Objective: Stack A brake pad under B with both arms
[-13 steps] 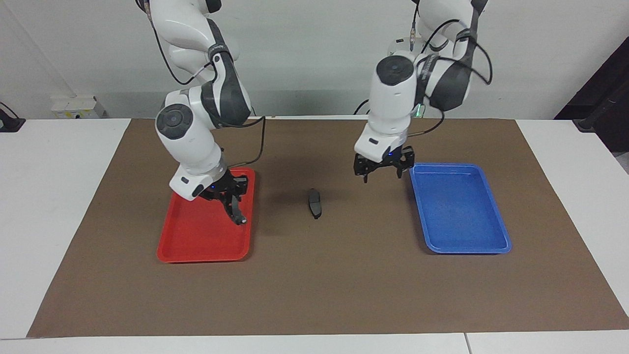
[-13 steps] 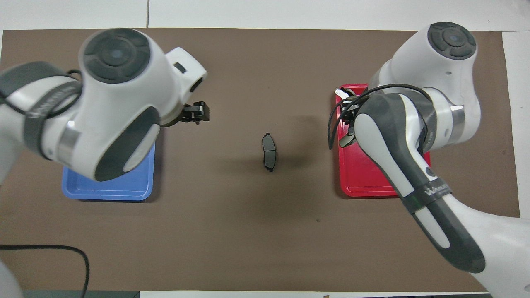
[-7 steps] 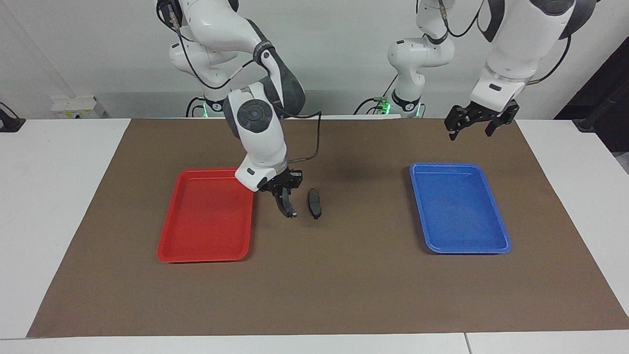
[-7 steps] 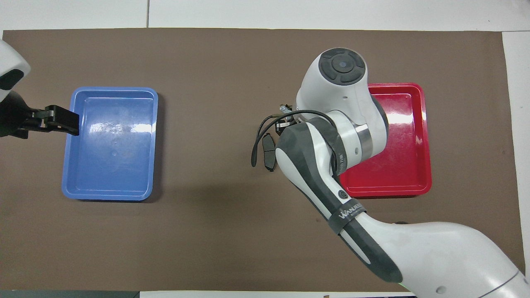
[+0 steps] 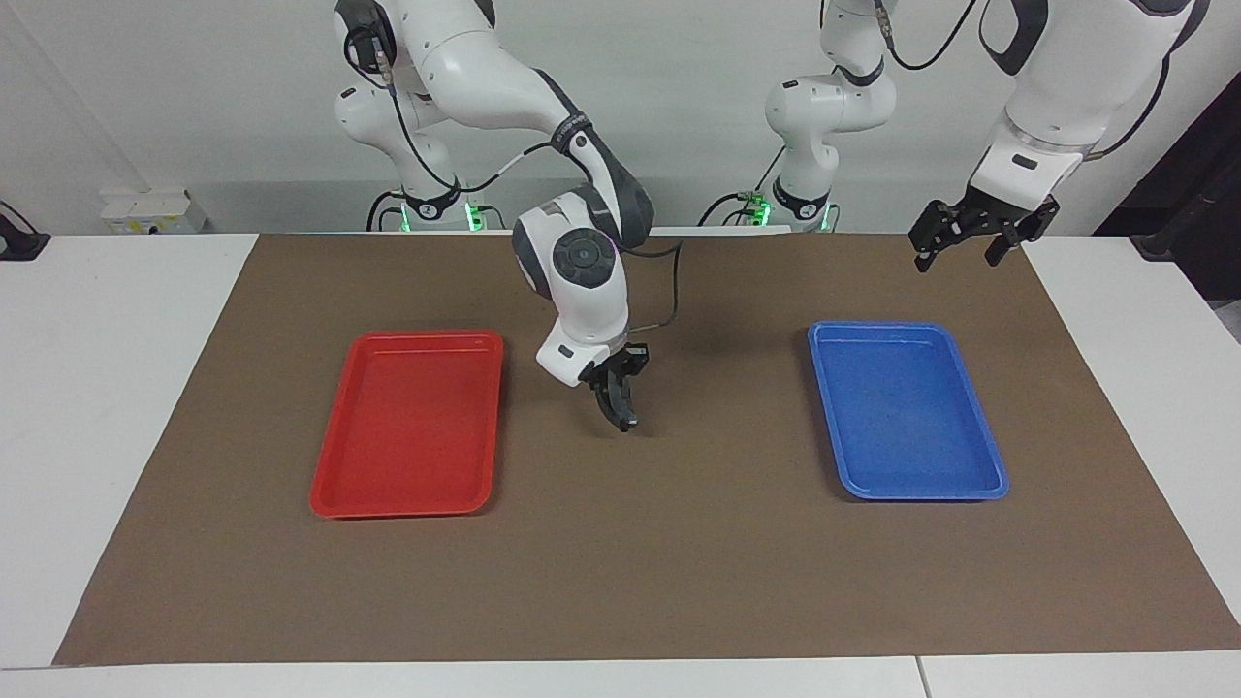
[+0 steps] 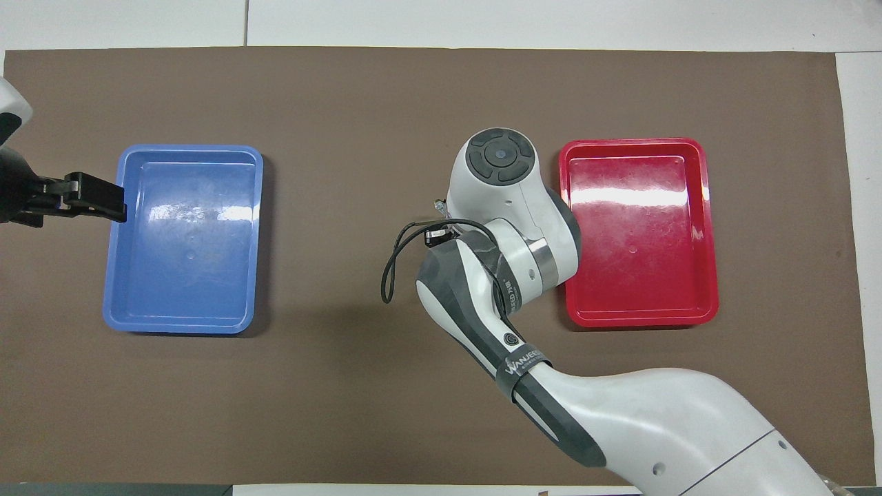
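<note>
B will go down over A on the brown mat [image 6: 451,255] between the blue and red trays, placed there by my right gripper. B now hangs just above the mat.
My right gripper [image 5: 611,386] hangs low over the middle of the brown mat [image 5: 679,562], between the two trays. It is shut on B [image 5: 622,415], the long dark curved pad, which points down from the fingers to just above the mat. The short pad A does not show: B and the gripper cover it in the facing view, and the right arm [image 6: 510,227] covers that spot in the overhead view. My left gripper [image 5: 972,240] is open, empty and raised over the mat's edge beside the blue tray; it also shows in the overhead view [image 6: 96,200].
An empty red tray [image 5: 407,506] lies toward the right arm's end of the table and an empty blue tray [image 5: 921,492] toward the left arm's end. Both also show in the overhead view, the red tray [image 6: 637,320] and the blue tray [image 6: 179,325].
My right gripper has carried B from over the red tray to over pad A, which now is covered. My left gripper has pulled away from the middle, up and out past the blue tray.
</note>
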`<act>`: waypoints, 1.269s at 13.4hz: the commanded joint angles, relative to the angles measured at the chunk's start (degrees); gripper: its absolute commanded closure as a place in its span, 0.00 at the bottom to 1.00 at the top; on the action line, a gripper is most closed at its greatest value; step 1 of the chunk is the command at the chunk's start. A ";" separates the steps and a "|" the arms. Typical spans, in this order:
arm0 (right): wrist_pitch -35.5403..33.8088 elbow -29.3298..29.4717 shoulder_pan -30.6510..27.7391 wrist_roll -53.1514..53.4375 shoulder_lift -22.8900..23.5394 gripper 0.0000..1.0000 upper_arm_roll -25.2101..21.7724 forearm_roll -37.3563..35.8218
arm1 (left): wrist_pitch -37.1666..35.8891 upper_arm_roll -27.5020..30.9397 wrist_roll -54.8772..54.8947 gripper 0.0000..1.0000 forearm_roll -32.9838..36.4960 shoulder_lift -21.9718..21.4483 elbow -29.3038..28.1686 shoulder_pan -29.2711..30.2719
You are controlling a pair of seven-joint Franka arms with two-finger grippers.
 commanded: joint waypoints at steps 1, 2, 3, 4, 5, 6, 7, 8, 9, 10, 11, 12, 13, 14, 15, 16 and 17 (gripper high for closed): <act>3.03 -2.55 0.69 1.32 -0.92 1.00 -0.14 1.19 | 2.71 0.46 0.05 0.01 -0.79 -3.07 -4.48 -0.97; 4.34 -3.69 0.78 1.32 -1.10 1.00 -0.14 1.19 | 2.98 0.72 0.14 0.01 -0.79 -3.07 -4.40 -0.97; 5.23 -4.74 1.13 1.32 -1.36 1.00 -0.14 1.19 | 2.98 0.81 0.14 0.01 -0.88 -2.98 -4.40 -0.88; 6.63 -5.88 1.57 1.32 -1.54 1.00 -0.14 1.19 | 2.98 0.72 0.22 0.01 -0.88 -2.89 -4.49 -0.88; 8.03 -6.94 1.57 1.32 -1.71 1.00 -0.14 1.19 | 2.98 0.81 0.23 0.01 -0.96 -2.81 -4.49 -0.88; 8.83 -7.47 1.57 1.32 -1.71 1.00 -0.14 1.19 | 2.89 1.07 0.31 0.01 -0.97 -2.63 -4.49 -0.88; 8.84 -7.56 1.66 1.32 -1.80 1.00 -0.14 1.19 | 2.89 1.51 0.31 0.01 -1.31 -2.63 -4.57 -0.97; 9.01 -7.74 1.66 1.32 -1.80 1.00 -0.14 1.19 | 2.89 1.68 0.31 0.01 -2.27 -2.63 -4.57 -0.88; 9.54 -8.09 1.57 1.32 -1.80 1.00 -0.14 1.19 | 2.98 1.77 0.31 0.01 -2.55 -2.63 -4.57 -0.88; 9.72 -8.35 1.48 1.32 -1.89 1.00 -0.14 1.19 | 2.89 1.86 0.31 0.01 -2.55 -2.63 -4.57 -0.88; 9.80 -8.36 1.31 1.32 -1.89 1.00 -0.14 1.19 | 2.89 2.04 0.31 0.01 -2.55 -2.63 -4.57 -0.88; 9.98 -8.44 1.31 1.32 -1.89 1.00 -0.14 1.19 | 2.89 2.04 0.31 0.01 -2.55 -2.63 -4.57 -0.88; 10.76 -8.79 1.48 1.32 -1.89 1.00 -0.14 1.19 | 2.98 2.04 0.31 0.01 -2.55 -2.63 -4.57 -0.88; 11.38 -9.23 1.66 1.32 -1.98 1.00 -0.14 1.19 | 2.89 1.95 0.31 0.01 -2.63 -2.63 -4.66 -0.88; 11.39 -9.24 1.66 1.41 -2.06 1.00 -0.14 1.19 | 2.89 1.95 0.23 0.01 -2.64 -2.63 -4.66 -0.88; 11.39 -9.24 1.66 1.41 -2.07 1.00 -0.14 1.19 | 2.89 1.95 0.23 0.01 -2.64 -2.63 -4.66 -0.88; 11.39 -9.32 1.75 1.41 -2.07 1.00 -0.14 1.19 | 2.89 1.95 0.23 0.01 -2.64 -2.63 -4.66 -0.88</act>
